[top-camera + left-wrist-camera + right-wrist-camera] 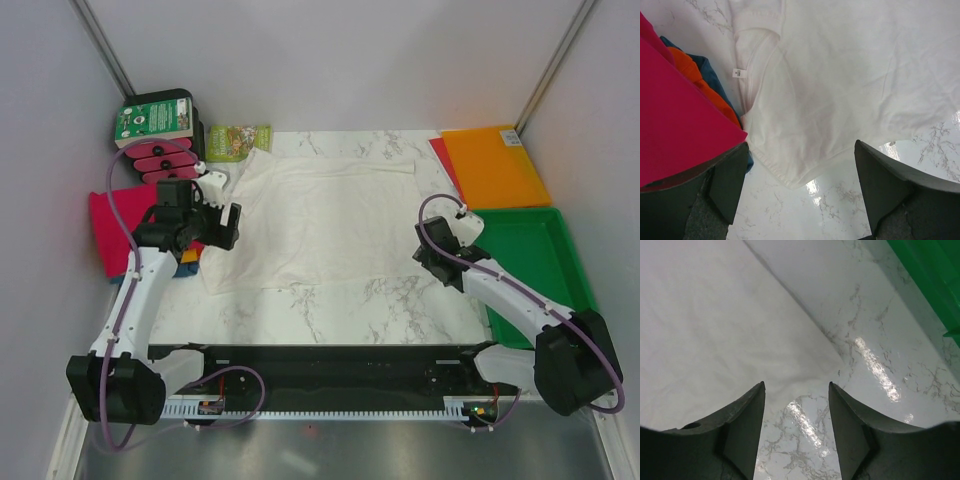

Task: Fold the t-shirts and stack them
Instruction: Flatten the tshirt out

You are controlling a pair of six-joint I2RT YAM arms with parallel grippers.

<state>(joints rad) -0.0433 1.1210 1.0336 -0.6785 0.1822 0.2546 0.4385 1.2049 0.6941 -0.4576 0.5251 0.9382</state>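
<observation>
My left gripper needs to grip the near edge of the white t-shirt (240,288) (844,157), just in from the cuff of its near sleeve beside the folded pile.
The thin white t-shirt (320,215) lies spread out and wrinkled on the marble table. It also shows in the left wrist view (840,75) and the right wrist view (715,330). A folded pile sits at the left: magenta-pink shirt (115,225) (675,115), orange shirt (705,85) and blue shirt (710,70). My left gripper (225,228) (800,190) is open and empty, above the white shirt's left edge next to the pile. My right gripper (432,258) (796,385) is open and empty, just over the shirt's near right corner.
A green tray (530,260) (935,270) stands at the right, with a flat orange sheet (495,165) over a red one behind it. A green-white box (155,118), a pink and black item (160,160) and a green packet (238,140) sit at the back left.
</observation>
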